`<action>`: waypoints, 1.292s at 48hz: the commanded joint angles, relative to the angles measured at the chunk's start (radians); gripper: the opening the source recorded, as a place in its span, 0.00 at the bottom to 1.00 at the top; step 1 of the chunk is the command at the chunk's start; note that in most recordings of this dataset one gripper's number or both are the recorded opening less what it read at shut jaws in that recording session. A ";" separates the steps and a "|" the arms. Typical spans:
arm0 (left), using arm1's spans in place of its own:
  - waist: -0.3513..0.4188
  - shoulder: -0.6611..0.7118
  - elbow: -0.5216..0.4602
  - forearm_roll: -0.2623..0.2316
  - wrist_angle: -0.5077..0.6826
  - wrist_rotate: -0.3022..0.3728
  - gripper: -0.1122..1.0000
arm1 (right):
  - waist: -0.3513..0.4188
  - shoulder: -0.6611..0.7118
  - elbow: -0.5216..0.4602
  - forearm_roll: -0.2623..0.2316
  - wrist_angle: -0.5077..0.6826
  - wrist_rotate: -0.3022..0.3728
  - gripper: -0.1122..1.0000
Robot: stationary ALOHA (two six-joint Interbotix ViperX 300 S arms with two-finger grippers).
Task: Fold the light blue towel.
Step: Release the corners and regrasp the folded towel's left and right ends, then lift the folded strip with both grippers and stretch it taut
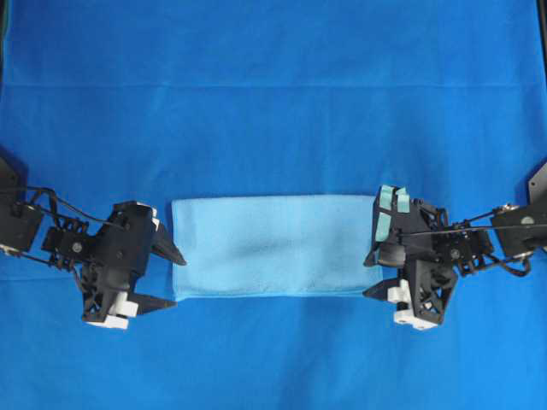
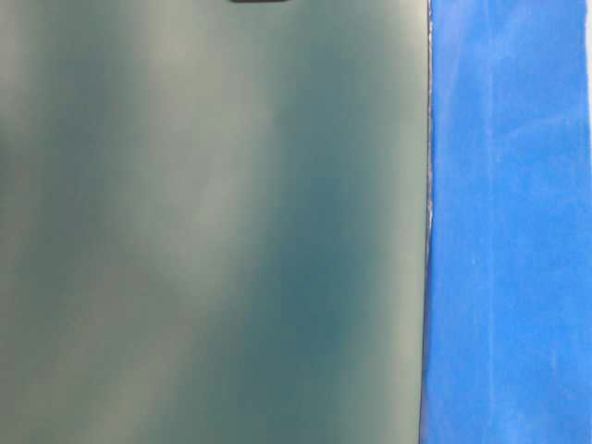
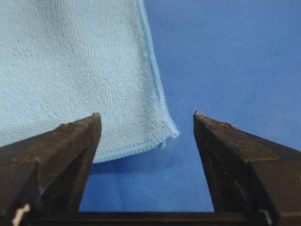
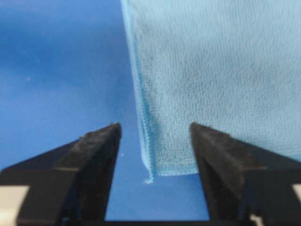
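The light blue towel's far corner [image 1: 175, 203] on my left gripper's side is the next spot that my left gripper should go to, and I should close it there.
The light blue towel [image 1: 273, 245] lies flat as a wide rectangle in the middle of the table, doubled over with stacked hems at its near corners. My left gripper [image 1: 173, 278] stands open at its near left corner, which shows as the towel [image 3: 75, 70] just ahead of the spread fingers [image 3: 70, 155]. At the near right corner my right gripper [image 1: 377, 272] is open too. In the right wrist view the towel [image 4: 216, 70] ends between the fingers [image 4: 94, 165], with its corner lying loose on the cloth. Neither gripper holds anything.
A royal-blue table covering [image 1: 273, 94] spreads under everything. The table-level view shows only a blurred grey-green surface [image 2: 213, 222] and a strip of the blue covering [image 2: 509, 222]. Both arms reach in from the table's sides.
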 commanded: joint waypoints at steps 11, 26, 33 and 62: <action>0.127 -0.078 -0.009 0.003 0.055 0.002 0.74 | -0.149 -0.066 -0.009 -0.077 0.048 0.000 0.65; 0.253 -0.014 -0.002 0.003 0.064 0.002 0.73 | -0.270 0.018 0.006 -0.115 0.038 0.000 0.65; 0.278 0.063 -0.003 0.003 0.034 0.002 0.73 | -0.293 0.078 0.006 -0.124 0.008 0.000 0.65; 0.295 0.120 0.009 0.003 0.017 -0.008 0.46 | -0.314 0.137 0.012 -0.124 -0.025 -0.003 0.56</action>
